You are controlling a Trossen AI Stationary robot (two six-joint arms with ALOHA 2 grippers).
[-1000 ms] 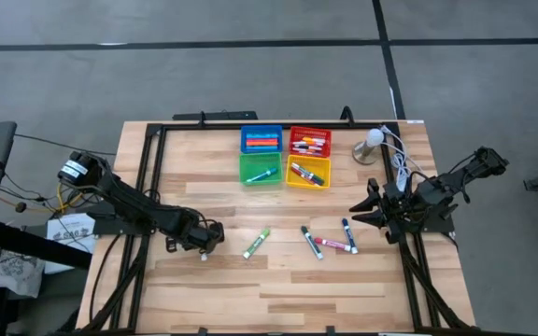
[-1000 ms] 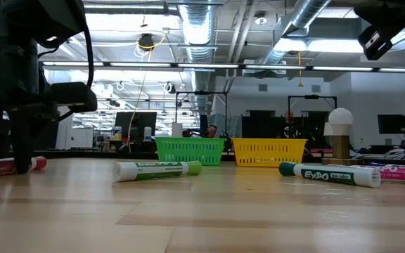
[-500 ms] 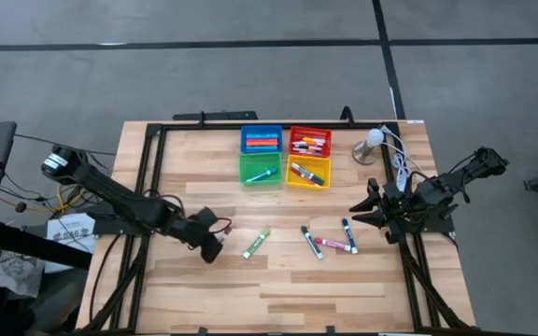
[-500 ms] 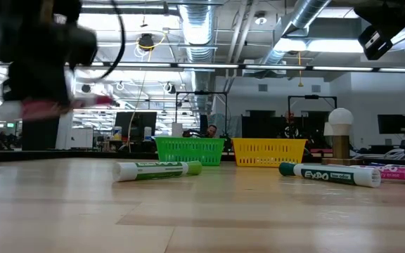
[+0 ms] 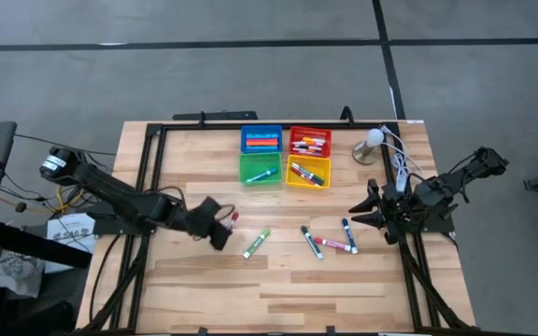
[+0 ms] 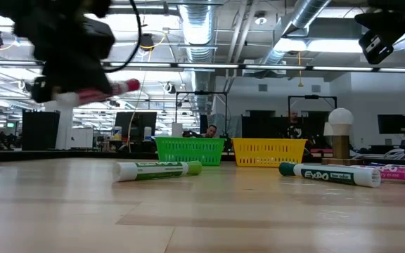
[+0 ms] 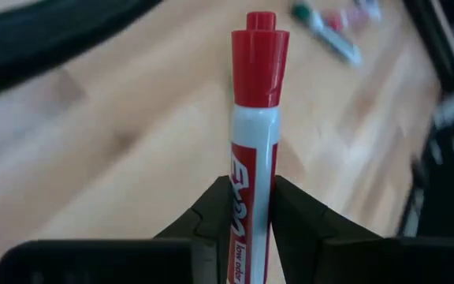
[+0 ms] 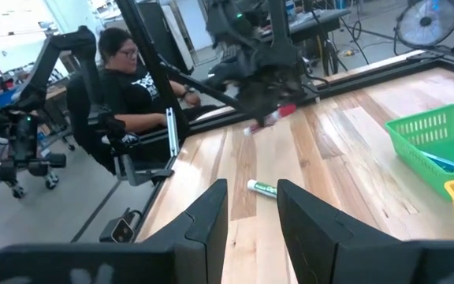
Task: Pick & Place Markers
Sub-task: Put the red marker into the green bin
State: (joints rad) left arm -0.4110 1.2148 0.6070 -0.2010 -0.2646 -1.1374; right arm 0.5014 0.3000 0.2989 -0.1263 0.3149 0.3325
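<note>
The robot's left gripper will release the red-capped white marker inside the green bin (image 5: 263,171), next to the blue marker lying there. The red-capped marker is now in the air.
My left gripper (image 5: 220,230) is over the table's left-centre, shut on a red-capped white marker (image 6: 93,93) that is in the air. A green-capped marker (image 5: 256,243) lies flat on the wood just right of it. Three more markers (image 5: 330,241) lie flat farther right. Other markers lie inside the four small bins (image 5: 285,156). My right gripper (image 5: 362,213) hovers open at the table's right side, near those three markers, touching nothing. In its wrist view (image 8: 251,209) the green marker (image 8: 263,188) lies ahead of it. My left gripper pinches the red marker's white body at its printed label (image 7: 247,207) between its two fingers (image 7: 211,217). The marker runs across the fingers, and its red cap end (image 7: 259,55) sticks out to one side of them. It is lifted clear of the table, tilted with the cap end higher.
Blue (image 5: 261,139), red (image 5: 309,141), green (image 5: 261,169) and yellow (image 5: 307,174) bins stand in a square at the far centre. A white-domed lamp (image 5: 371,146) and cables (image 5: 400,166) are at the far right. A person (image 8: 132,67) sits beyond the table's left edge.
My left gripper has risen from the table with the red marker, lifting it clear of the wood. It has then moved toward the table's right, near the green marker. The marker has gone from lying flat to tilted, cap end up.
</note>
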